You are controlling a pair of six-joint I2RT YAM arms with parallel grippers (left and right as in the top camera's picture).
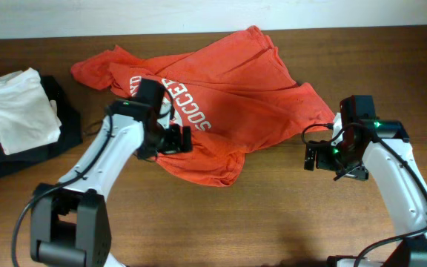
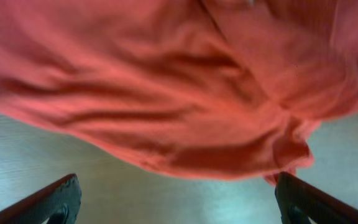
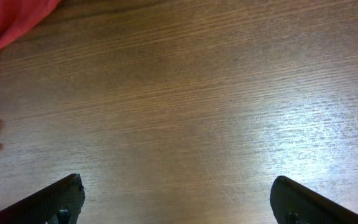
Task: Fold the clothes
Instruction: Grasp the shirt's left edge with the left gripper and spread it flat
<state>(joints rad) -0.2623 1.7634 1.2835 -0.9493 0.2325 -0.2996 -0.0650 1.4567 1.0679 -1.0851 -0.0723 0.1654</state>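
Note:
The near corner (image 1: pixel 327 116) of the red-orange T-shirt's bottom hem, the one closest to my right gripper, will be gripped by that gripper.
The red-orange T-shirt (image 1: pixel 228 96) with white lettering lies crumpled across the middle back of the wooden table. My left gripper (image 1: pixel 175 141) is open and empty over the shirt's front left part. In the left wrist view the shirt (image 2: pixel 185 81) fills the upper frame, its edge just ahead of my open fingers (image 2: pixel 176 202). My right gripper (image 1: pixel 325 157) is open and empty over bare table, just right of the shirt's right edge. In the right wrist view my open fingers (image 3: pixel 176 199) hang over bare wood, and only a strip of shirt (image 3: pixel 5 25) shows at the left.
A folded white garment (image 1: pixel 17 107) lies on a folded black garment (image 1: pixel 21 152) at the table's left edge. The wooden table (image 1: pixel 273 215) has bare wood in front of the shirt. The table's back edge runs just behind the shirt.

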